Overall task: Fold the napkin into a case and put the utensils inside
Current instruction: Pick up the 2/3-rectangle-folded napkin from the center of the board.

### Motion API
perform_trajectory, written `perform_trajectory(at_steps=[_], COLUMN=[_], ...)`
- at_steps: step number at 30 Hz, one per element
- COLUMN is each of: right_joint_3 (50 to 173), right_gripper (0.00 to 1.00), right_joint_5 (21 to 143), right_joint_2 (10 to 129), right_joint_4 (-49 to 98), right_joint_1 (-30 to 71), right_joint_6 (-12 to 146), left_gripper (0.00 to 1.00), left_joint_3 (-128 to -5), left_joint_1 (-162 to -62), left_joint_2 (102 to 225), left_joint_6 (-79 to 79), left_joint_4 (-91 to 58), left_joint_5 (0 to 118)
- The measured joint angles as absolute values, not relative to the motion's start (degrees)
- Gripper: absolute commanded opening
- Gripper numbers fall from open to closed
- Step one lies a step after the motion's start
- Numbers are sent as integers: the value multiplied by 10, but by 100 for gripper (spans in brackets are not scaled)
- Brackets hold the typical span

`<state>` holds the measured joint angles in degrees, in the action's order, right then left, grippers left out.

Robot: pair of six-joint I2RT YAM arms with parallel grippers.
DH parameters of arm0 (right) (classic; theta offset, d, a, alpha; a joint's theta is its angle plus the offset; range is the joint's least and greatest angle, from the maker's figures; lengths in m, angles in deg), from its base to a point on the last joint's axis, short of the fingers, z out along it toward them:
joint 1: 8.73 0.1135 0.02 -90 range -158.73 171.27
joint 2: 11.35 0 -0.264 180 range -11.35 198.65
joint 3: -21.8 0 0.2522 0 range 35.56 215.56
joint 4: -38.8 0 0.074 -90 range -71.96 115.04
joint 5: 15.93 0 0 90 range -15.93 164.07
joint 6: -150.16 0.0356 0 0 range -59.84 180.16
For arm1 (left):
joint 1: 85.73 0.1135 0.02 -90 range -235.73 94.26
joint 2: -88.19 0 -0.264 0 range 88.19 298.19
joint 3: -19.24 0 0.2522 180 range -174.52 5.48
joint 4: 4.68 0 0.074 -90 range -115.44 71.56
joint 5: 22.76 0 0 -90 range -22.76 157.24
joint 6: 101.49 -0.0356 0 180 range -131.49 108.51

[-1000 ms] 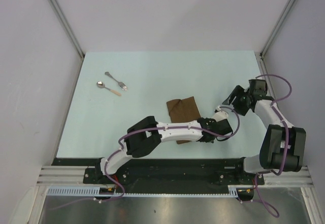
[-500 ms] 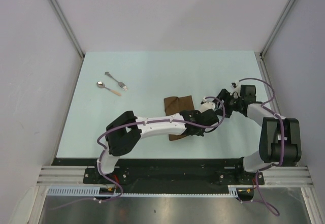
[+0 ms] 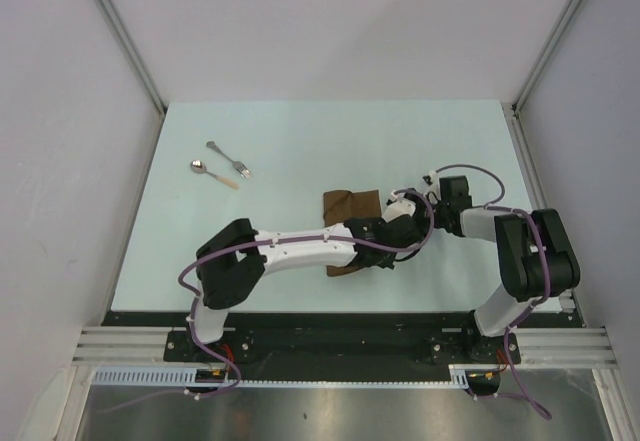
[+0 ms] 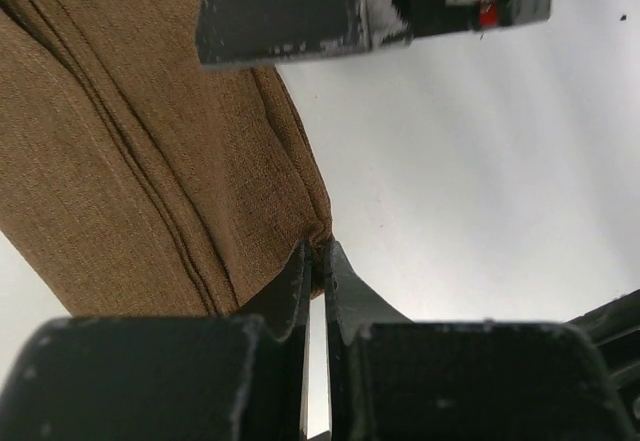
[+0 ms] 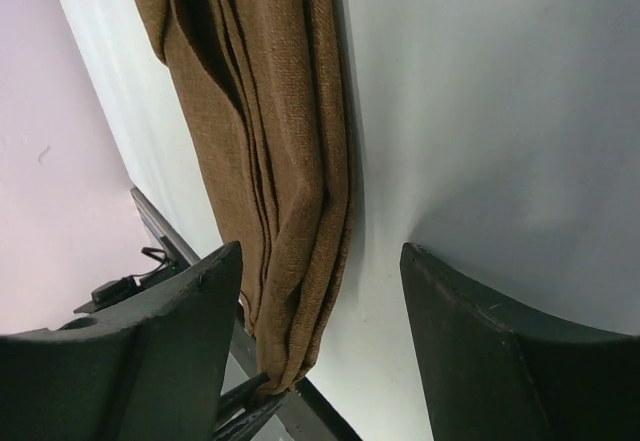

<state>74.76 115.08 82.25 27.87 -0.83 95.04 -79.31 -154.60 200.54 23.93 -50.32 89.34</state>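
The next spot for my right gripper to go to and close at is the napkin's long folded edge (image 3: 380,204) (image 5: 318,86) facing it, just short of the napkin's far corner.
The brown napkin (image 3: 351,205) lies folded into a thick layered band mid-table, its near part hidden under my left arm. My left gripper (image 3: 392,233) is shut on the napkin's (image 4: 150,161) corner, pinched at the fingertips (image 4: 318,253). My right gripper (image 3: 418,204) sits low at the napkin's right side, open. In the right wrist view its fingers (image 5: 200,331) straddle the end of the folded napkin (image 5: 260,111), which lies nearer the left finger. The silver fork (image 3: 228,158) and the spoon (image 3: 215,174) with the tan handle lie side by side at the far left, away from both grippers.
Grey walls (image 3: 80,161) enclose the pale table (image 3: 300,141) on three sides. A black rail (image 3: 330,326) runs along the near edge by the arm bases. Purple cables (image 3: 470,171) loop off the right arm close to the napkin.
My right arm has swung left and come down low against the napkin's right side. My left arm has shifted left, dragging the held napkin slightly with it. The utensils have not moved.
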Motion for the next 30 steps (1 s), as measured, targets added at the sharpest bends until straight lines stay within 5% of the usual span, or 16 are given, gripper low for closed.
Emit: perform_trajectory(at_steps=[30], right_joint_3=[811], right_gripper=[55], right_joint_5=[1214], right_joint_2=[972], right_joint_4=[447], right_joint_1=[13], right_joint_6=[1028], left_gripper=[0], left_joint_3=[-766], left_joint_1=[-1542], left_joint_2=[1968], left_joint_6=[252], left_joint_4=[-506], left_joint_5=[894])
